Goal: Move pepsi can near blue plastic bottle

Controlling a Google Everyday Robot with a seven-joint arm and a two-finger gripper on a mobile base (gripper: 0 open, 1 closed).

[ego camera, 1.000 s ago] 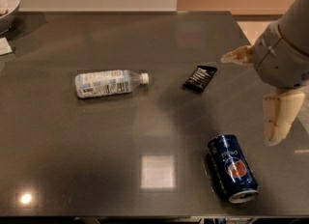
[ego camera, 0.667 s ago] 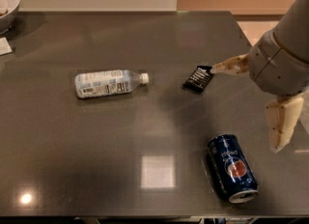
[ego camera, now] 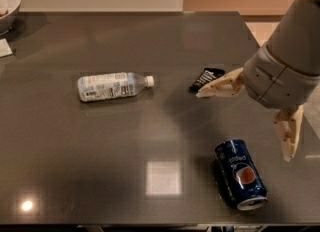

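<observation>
Next, my gripper needs to go down to the middle of the pepsi can [ego camera: 240,173] and close there, with its fingers on both long sides.
The pepsi can [ego camera: 241,173] lies on its side near the table's front right, its silver end toward the front edge. The blue plastic bottle [ego camera: 113,86] lies on its side left of the middle, its white cap pointing right. My gripper [ego camera: 242,125] hangs over the right part of the table, above and a little behind the can, open and empty. One finger [ego camera: 220,86] reaches left over the black packet; the other finger [ego camera: 288,133] points down at the right edge.
A flat black snack packet [ego camera: 205,78] lies right of the bottle, partly behind the finger. A bowl [ego camera: 7,3] stands at the back left corner with a white paper [ego camera: 4,47] beside it. The table's right edge [ego camera: 260,46] runs under my arm.
My gripper has moved left and forward over the table, closer to the can. Its upper finger now reaches over the black packet. The can and bottle have not moved.
</observation>
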